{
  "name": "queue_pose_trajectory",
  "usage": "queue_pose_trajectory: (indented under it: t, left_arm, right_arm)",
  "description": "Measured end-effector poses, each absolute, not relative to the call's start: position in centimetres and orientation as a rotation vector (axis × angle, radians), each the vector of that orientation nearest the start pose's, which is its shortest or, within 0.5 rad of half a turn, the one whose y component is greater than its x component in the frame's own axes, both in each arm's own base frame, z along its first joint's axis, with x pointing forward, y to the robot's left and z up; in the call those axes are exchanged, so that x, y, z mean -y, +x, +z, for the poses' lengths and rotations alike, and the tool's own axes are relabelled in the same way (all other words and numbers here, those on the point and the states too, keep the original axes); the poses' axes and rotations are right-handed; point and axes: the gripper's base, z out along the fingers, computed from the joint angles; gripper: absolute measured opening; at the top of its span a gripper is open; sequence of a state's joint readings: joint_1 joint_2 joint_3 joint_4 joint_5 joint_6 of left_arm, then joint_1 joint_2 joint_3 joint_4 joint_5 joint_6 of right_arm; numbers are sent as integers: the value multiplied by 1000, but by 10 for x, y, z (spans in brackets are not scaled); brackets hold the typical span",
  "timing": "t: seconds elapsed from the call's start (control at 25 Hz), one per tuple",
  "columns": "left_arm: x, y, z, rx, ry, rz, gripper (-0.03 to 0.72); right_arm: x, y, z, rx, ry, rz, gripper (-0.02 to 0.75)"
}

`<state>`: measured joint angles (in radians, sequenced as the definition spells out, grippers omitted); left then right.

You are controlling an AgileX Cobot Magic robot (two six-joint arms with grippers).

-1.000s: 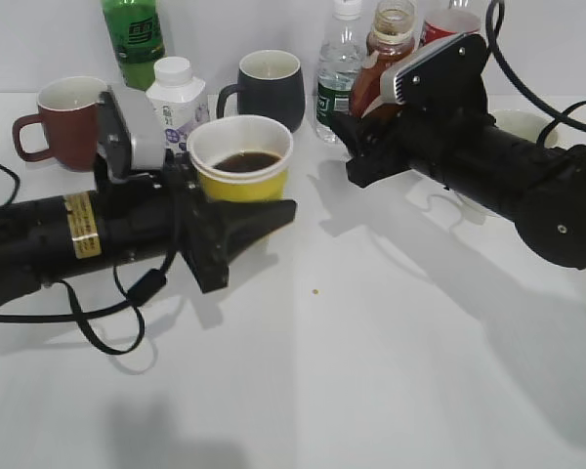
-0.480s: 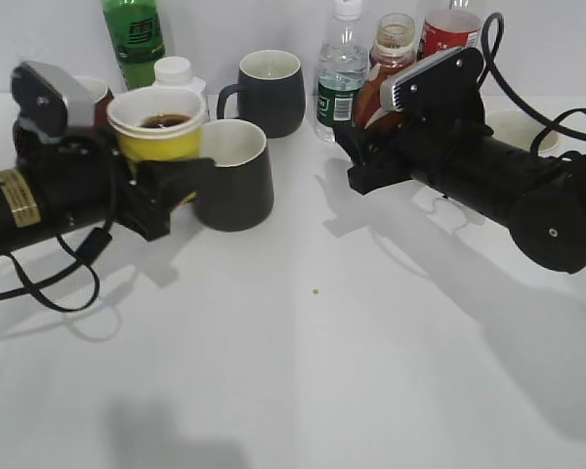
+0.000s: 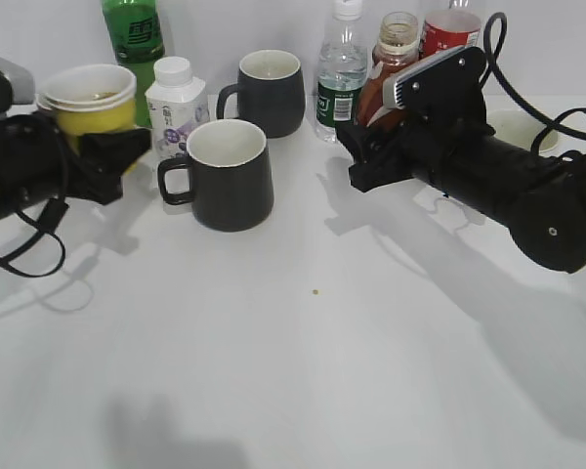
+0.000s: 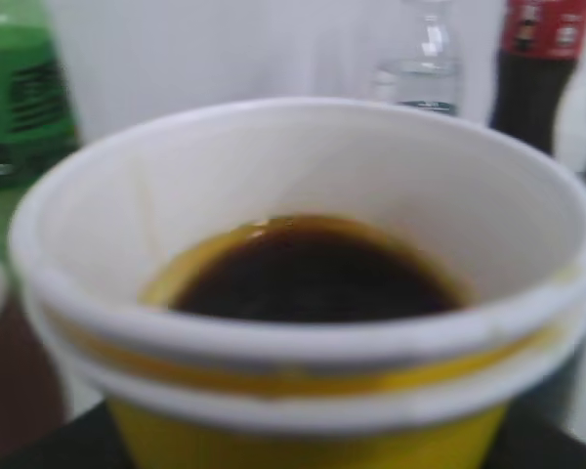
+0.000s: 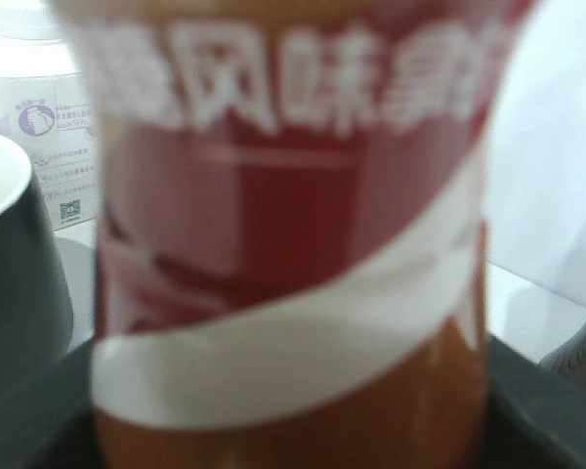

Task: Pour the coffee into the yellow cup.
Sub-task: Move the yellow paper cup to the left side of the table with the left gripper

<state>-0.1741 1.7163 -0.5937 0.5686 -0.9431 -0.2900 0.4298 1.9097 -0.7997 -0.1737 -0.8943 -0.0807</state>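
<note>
The robot's left gripper needs to let go of the yellow cup on the table (image 3: 118, 209) next to the handle of the nearer dark mug.
The yellow cup (image 3: 86, 109) is held up at the far left in my left gripper (image 3: 105, 149), which is shut on it. It shows a double white rim and holds dark coffee (image 4: 313, 274); in the left wrist view the cup (image 4: 273, 166) fills the frame. My right gripper (image 3: 369, 137) is shut on the coffee bottle (image 3: 389, 61), which stands upright and uncapped at the back right. In the right wrist view the bottle's red and white label (image 5: 293, 244) fills the frame, with brown liquid below it.
A dark mug (image 3: 230, 178) stands between the arms, and another dark mug (image 3: 270, 90) stands behind it. A green bottle (image 3: 133, 31), a small white bottle (image 3: 175, 100), a water bottle (image 3: 340, 70) and a cola bottle (image 3: 449, 24) line the back. A white mug (image 3: 520, 127) is at the right.
My left gripper has carried the yellow cup leftward and back, uncovering the near dark mug. The right gripper with the coffee bottle has barely moved.
</note>
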Motion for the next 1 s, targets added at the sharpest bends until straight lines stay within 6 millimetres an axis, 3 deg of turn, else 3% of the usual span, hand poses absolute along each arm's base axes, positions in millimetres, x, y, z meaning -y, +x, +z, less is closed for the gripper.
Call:
queue_pose_trajectory:
  t: [0.2, 0.76, 1.0]
  left_arm:
    - [85, 302, 166, -1691, 508, -388, 396]
    - [83, 315, 110, -1690, 419, -382, 396]
    - [84, 322, 97, -1704, 425, -380, 396]
  right_arm:
    - [-165, 330, 162, -1598, -618, 294, 503]
    - [-165, 331, 162, -1600, -613, 293, 503]
    - [-165, 331, 162, -1600, -611, 292, 503]
